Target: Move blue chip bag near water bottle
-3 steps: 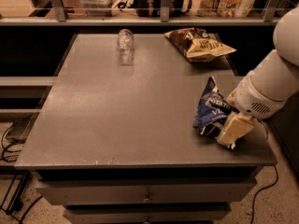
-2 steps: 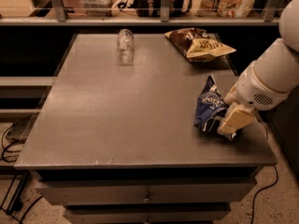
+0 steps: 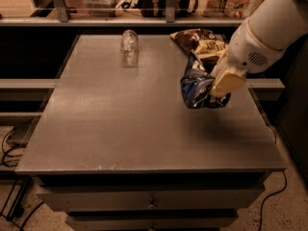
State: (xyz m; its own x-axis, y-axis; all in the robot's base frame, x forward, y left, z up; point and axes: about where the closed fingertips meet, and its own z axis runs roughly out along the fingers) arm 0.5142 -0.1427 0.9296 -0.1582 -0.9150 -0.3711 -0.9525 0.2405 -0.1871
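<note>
My gripper should release the blue chip bag next to the water bottle (image 3: 158,65), toward the brown and yellow chip bag.
The blue chip bag (image 3: 196,86) is crumpled dark blue foil with white patches. It hangs in the air above the right half of the table, held by my gripper (image 3: 217,86), which is shut on its right side. My white arm (image 3: 269,28) comes in from the upper right. The water bottle (image 3: 129,47) is small and clear and lies at the far middle of the table, well left of and beyond the bag.
A brown and yellow chip bag (image 3: 202,43) lies at the far right of the grey table (image 3: 115,129), just behind the held bag. A shelf with boxes and dark objects runs along the back. Cables lie on the floor at both sides.
The blue chip bag has been lifted off the table's right edge and carried up and to the left with the gripper. The bottle and the brown bag have not moved.
</note>
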